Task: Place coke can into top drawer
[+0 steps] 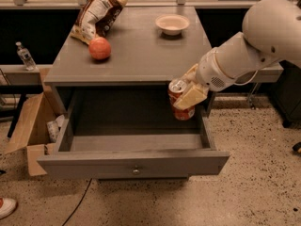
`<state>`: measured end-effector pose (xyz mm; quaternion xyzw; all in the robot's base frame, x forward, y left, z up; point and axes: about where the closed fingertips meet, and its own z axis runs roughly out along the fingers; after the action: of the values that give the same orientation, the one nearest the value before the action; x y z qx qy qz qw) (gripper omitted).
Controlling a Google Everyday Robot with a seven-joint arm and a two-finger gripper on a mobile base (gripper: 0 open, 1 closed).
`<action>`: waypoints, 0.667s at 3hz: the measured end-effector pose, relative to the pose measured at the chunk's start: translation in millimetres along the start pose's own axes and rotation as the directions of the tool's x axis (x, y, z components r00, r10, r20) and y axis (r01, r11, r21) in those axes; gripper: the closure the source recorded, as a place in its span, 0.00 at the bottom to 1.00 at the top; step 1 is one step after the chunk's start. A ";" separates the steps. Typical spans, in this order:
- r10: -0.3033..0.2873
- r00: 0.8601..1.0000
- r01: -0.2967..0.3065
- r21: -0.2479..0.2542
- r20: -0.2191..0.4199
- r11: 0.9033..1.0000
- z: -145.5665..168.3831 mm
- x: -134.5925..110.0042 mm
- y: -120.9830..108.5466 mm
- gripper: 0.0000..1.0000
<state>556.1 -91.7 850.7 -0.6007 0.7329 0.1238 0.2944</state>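
My gripper is going to open and release the coke can, now upright above the open drawer, on the drawer's bottom close behind the middle of the front panel [150, 141].
The top drawer [134, 164] of the grey cabinet is pulled wide open, with a small round knob at the centre of its front panel. My gripper [187, 94] is shut on the red coke can [179, 101] and holds it upright, slightly tilted, above the right rear part of the open drawer, just below the cabinet's top edge. The can's silver top faces up. My white arm reaches in from the upper right.
On the cabinet top [141, 55] lie a round orange-red fruit [99, 48], a chip bag [96, 13] and a white bowl [172, 24]. A cardboard box [28, 126] stands on the floor at the left, and a water bottle [24, 55] on a left shelf.
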 end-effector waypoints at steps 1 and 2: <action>0.084 0.996 -0.084 -0.064 0.007 0.994 50.8 22.5 20.3 1.00; 0.152 0.987 -0.148 -0.074 0.046 0.986 86.2 33.9 24.7 1.00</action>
<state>553.3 -66.8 758.2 -0.5505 0.7633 0.1867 0.2818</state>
